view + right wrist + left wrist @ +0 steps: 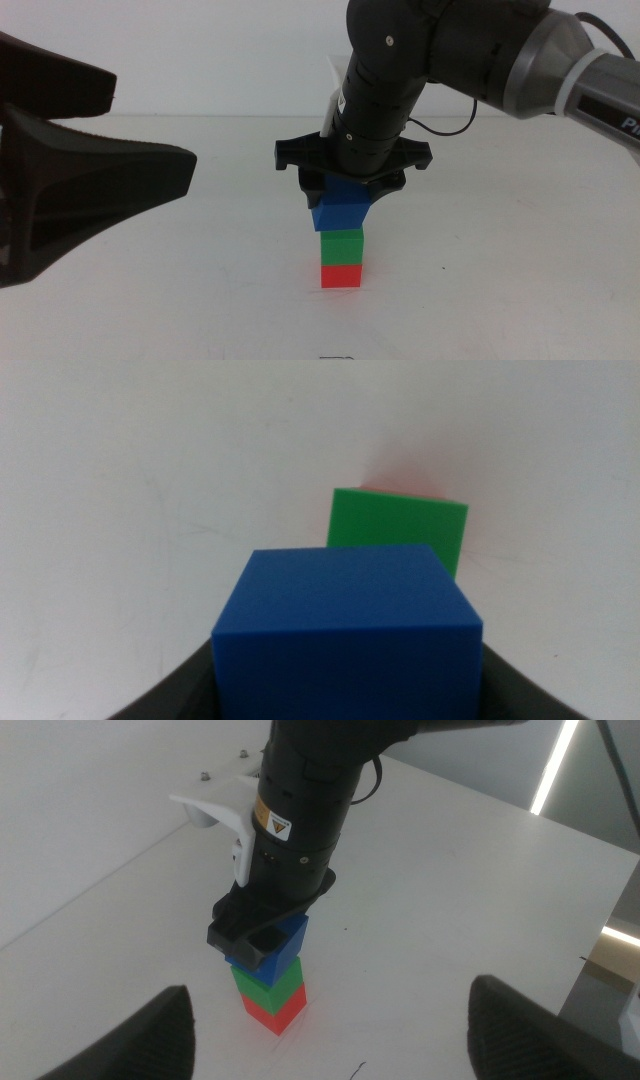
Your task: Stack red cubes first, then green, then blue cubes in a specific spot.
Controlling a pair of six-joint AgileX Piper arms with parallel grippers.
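The blue cube will go down squarely on top of the green cube point(342, 220) point(395, 544) from my right gripper. The blue cube is now tilted at that top.
The red cube point(341, 275) sits on the white table with the green cube point(341, 247) stacked squarely on it. My right gripper point(342, 192) comes down from above and is shut on the blue cube point(338, 208). It holds the cube slightly tilted at the green cube's top, shifted a little left; I cannot tell whether they touch. The right wrist view shows the blue cube point(345, 630) between the jaws, the green cube point(400, 525) beyond it and a sliver of red point(405, 488). My left gripper point(150, 125) waits open at the left, apart from the stack point(270, 995).
The white tabletop point(500, 290) surrounds the stack. The right arm's thick black body point(390, 80) stands over the stack with a white bracket point(215, 810) on its side. The left gripper's dark fingers point(90, 190) fill the left edge of the middle view.
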